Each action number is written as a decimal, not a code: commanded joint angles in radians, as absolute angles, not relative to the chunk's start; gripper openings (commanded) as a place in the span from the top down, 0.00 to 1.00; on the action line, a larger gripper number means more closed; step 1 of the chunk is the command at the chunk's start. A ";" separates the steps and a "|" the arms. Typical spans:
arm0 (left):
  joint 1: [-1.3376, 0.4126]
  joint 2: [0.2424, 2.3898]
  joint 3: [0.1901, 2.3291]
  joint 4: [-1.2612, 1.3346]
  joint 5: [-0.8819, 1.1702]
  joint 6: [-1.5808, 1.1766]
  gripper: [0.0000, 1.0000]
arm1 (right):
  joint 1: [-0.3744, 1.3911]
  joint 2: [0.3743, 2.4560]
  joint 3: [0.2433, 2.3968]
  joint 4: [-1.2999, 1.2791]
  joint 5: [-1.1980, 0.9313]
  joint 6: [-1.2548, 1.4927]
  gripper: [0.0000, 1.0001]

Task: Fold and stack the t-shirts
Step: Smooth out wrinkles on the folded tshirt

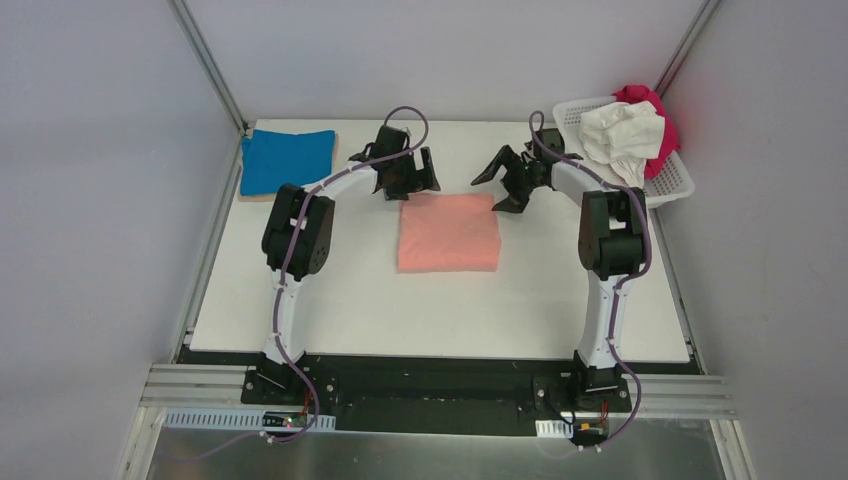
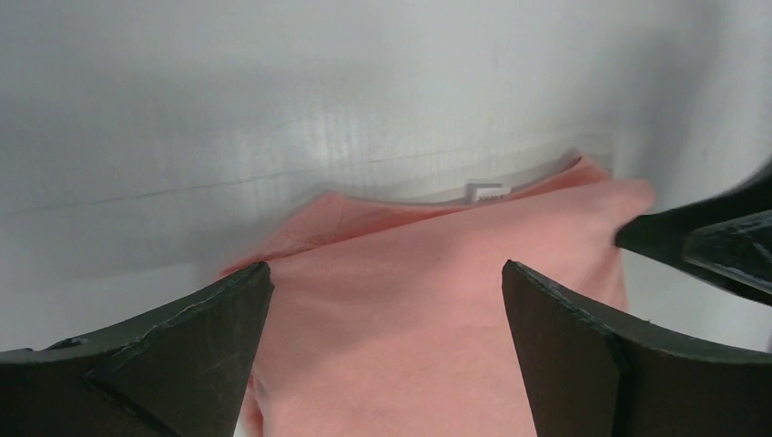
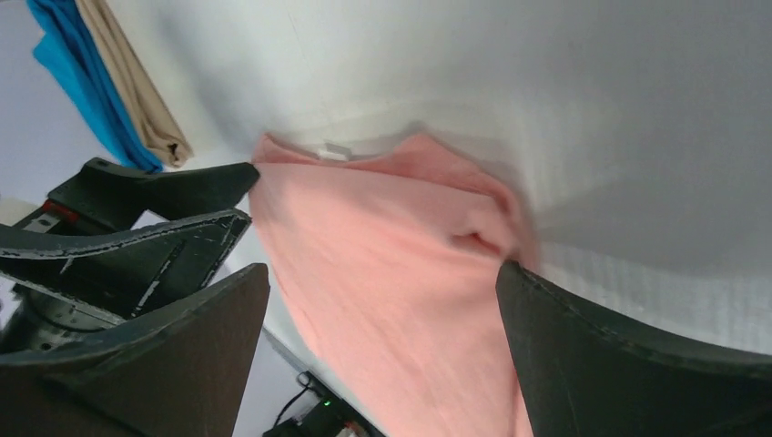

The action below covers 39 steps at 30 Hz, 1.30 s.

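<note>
The robot's left gripper needs to close on the pink t-shirt's side edge (image 1: 402, 225) (image 2: 259, 393), the one facing the blue t-shirt, slightly nearer than that edge's far corner.
A salmon-pink t-shirt (image 1: 449, 233) lies folded into a rectangle at the table's middle; it also shows in the left wrist view (image 2: 428, 309) and the right wrist view (image 3: 391, 273). A bright blue t-shirt (image 1: 286, 160) lies folded at the far left, on a folded tan cloth (image 1: 334, 152). White (image 1: 620, 132) and magenta (image 1: 655, 112) shirts are heaped in the basket. My left gripper (image 1: 418, 186) is open and empty, just above the pink shirt's far left corner. My right gripper (image 1: 497, 193) is open and empty, just above its far right corner.
A white plastic lattice basket (image 1: 668, 186) stands at the far right corner. Grey walls close the table at the back and both sides. The blue shirt (image 3: 68, 64) and tan cloth (image 3: 132, 86) show at the upper left of the right wrist view.
</note>
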<state>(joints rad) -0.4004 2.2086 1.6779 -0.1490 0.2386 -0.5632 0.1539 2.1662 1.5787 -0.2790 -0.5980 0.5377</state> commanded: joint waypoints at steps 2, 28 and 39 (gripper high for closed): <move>-0.384 2.080 1.709 -0.263 0.094 -0.474 0.01 | 0.135 2.052 1.686 -0.500 -0.487 0.359 0.01; -0.498 1.860 1.144 -0.173 0.204 -0.638 0.01 | 0.220 1.856 0.956 -0.105 -0.617 0.578 0.01; -0.456 1.684 1.017 -0.180 0.114 -0.612 0.01 | 0.166 1.717 0.939 -0.194 -0.540 0.514 0.01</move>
<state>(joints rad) -0.4843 1.7859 1.0790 -0.0715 0.2481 -0.6579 0.1951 1.8046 0.9585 -0.0772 -0.7208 0.6098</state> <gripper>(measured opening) 0.990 0.993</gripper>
